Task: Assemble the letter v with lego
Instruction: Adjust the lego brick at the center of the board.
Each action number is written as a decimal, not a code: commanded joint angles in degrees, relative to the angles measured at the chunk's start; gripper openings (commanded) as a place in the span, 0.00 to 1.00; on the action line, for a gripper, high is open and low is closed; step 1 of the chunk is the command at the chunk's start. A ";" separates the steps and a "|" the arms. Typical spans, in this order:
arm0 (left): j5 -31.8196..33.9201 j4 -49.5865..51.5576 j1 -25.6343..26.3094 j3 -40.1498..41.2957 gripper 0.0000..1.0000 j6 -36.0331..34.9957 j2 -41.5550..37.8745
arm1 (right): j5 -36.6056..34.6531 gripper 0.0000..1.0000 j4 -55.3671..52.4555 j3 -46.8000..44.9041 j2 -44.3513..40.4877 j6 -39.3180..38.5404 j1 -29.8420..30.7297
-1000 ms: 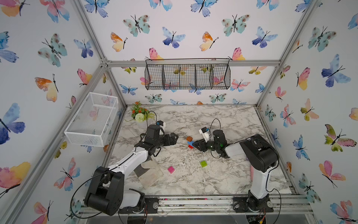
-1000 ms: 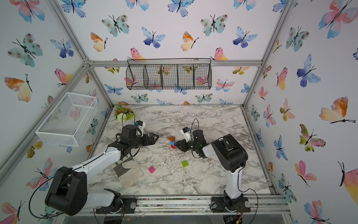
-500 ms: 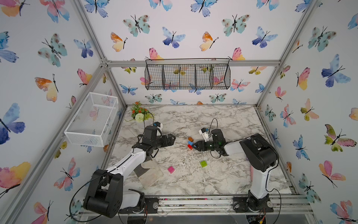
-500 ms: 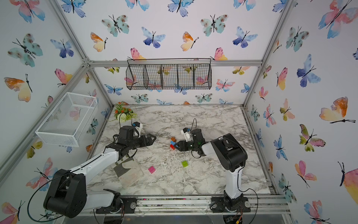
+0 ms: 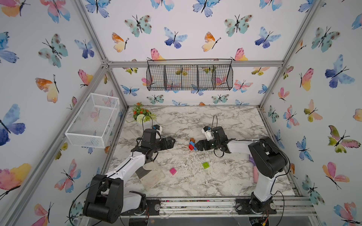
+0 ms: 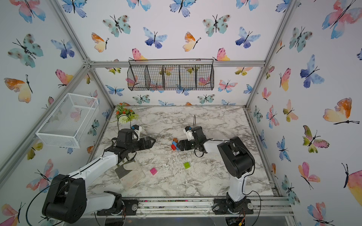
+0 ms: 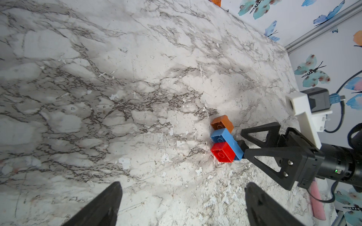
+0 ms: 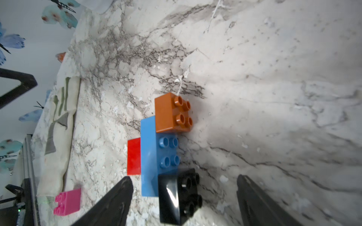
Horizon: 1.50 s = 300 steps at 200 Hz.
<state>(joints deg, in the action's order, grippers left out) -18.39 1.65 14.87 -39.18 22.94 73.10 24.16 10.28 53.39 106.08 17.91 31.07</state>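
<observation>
The robot's left gripper will close on the sides of the loose pink brick (image 5: 173,171), the one that is nearer the cream and grey cloth than the lime-green brick is.
A partial letter v lies on its side on the marble table (image 5: 195,121): an orange brick (image 8: 172,113), a blue bar (image 8: 150,156), a red brick (image 8: 134,156) and a black brick (image 8: 176,197) joined together. In both top views the black brick is hidden behind my right gripper (image 5: 197,145). That gripper (image 8: 184,179) is open, its fingers standing apart on either side of the black brick. My left gripper (image 5: 172,140) is open and empty, left of the assembly (image 7: 223,139). A loose pink brick (image 5: 173,171) and a lime-green brick (image 5: 205,165) sit nearer the front.
A beige and grey cloth (image 5: 150,176) lies under my left arm. A pink handle (image 5: 255,174) shows beside the right arm's base. A potted flower (image 5: 142,115) stands at the back left. A white wire basket (image 5: 94,119) and a black wire basket (image 5: 189,75) hang on the walls.
My right gripper's jaws have spread wide and let go of the black brick, which stays on the blue bar. The left arm has barely moved.
</observation>
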 commanded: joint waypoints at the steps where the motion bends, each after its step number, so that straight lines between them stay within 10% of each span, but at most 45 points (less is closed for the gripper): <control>1: -1.21 1.79 -0.55 0.02 0.98 -1.21 -1.30 | -4.11 0.90 -8.25 -0.50 -2.43 -3.26 0.25; 145: 1.48 13.64 -0.04 2.66 0.98 -0.49 -11.50 | -30.42 0.94 -22.57 7.34 2.60 -5.80 5.84; 188: 11.79 21.69 12.99 2.48 0.98 0.87 -14.24 | -36.12 0.97 -25.18 11.40 4.27 -3.77 4.85; 222: 18.61 24.87 24.34 2.52 0.99 6.75 -10.73 | -30.10 0.99 -21.61 12.98 5.52 -2.99 1.45; 300: 20.71 27.02 29.21 2.88 0.78 8.83 -3.59 | -22.85 0.99 -17.80 7.70 -2.66 -2.80 0.31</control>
<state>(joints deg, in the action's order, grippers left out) 0.19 25.74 42.06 -35.99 31.05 66.02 -2.52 -9.08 64.16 108.33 14.20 31.57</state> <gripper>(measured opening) 0.795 0.993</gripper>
